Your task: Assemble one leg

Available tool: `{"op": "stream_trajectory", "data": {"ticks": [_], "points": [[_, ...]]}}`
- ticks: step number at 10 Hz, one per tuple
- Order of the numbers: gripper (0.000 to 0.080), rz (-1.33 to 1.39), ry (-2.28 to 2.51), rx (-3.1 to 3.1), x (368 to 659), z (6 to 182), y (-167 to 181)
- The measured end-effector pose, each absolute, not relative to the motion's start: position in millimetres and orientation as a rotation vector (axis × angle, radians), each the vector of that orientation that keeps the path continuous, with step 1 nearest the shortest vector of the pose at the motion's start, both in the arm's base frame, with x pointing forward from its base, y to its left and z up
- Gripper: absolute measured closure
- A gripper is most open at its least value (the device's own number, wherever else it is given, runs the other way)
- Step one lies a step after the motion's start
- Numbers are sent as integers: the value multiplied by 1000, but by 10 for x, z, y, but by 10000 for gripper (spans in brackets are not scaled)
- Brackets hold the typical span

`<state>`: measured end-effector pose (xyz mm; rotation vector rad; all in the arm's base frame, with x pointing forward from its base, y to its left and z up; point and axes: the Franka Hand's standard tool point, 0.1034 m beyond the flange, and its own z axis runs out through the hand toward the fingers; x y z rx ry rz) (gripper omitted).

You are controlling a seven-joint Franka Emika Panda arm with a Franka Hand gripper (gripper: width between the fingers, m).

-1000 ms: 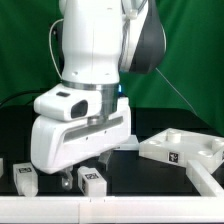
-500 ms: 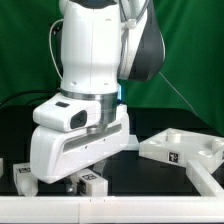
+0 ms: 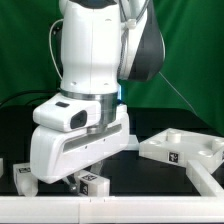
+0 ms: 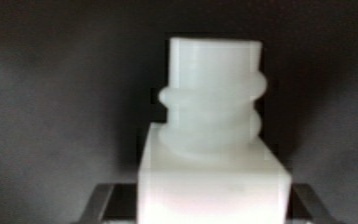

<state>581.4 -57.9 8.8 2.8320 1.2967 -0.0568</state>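
Next, the gripper releases the white leg on the black table (image 3: 38,154) just behind the other leg near the front strip.
A white leg (image 3: 93,183) with black-and-white tags lies on the black table under my gripper (image 3: 84,180). In the wrist view this leg (image 4: 213,130) fills the middle, with its ribbed peg end pointing away. My gripper (image 4: 204,200) straddles the leg's square end. One dark finger (image 4: 115,198) stands on each side, and a narrow dark gap shows on one side, but the jaws are closed on the leg. A second leg (image 3: 25,178) lies towards the exterior view's left, and a third (image 3: 2,168) shows at that edge.
The large flat white slab (image 3: 180,148) with round corner sockets lies at the exterior view's right. Another white part (image 3: 211,181) lies in front of it. A white strip (image 3: 110,212) runs along the table's front edge. A green curtain hangs behind.
The arm came down over the leg between one second and half a second ago. Since then the jaws have closed on the leg.
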Motion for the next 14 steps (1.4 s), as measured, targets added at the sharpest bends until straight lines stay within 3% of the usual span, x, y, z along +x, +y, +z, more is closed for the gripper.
{"op": "stream_trajectory", "data": {"ticks": [3, 5, 8, 12, 14], "points": [[517, -109, 1323, 2829, 5150, 321, -856], [515, -126, 1385, 2808, 4699, 344, -1237], [515, -134, 1370, 2818, 4458, 248, -1587], [502, -135, 1374, 2817, 4429, 191, -1541], [192, -135, 1375, 2817, 4428, 190, -1539]]}}
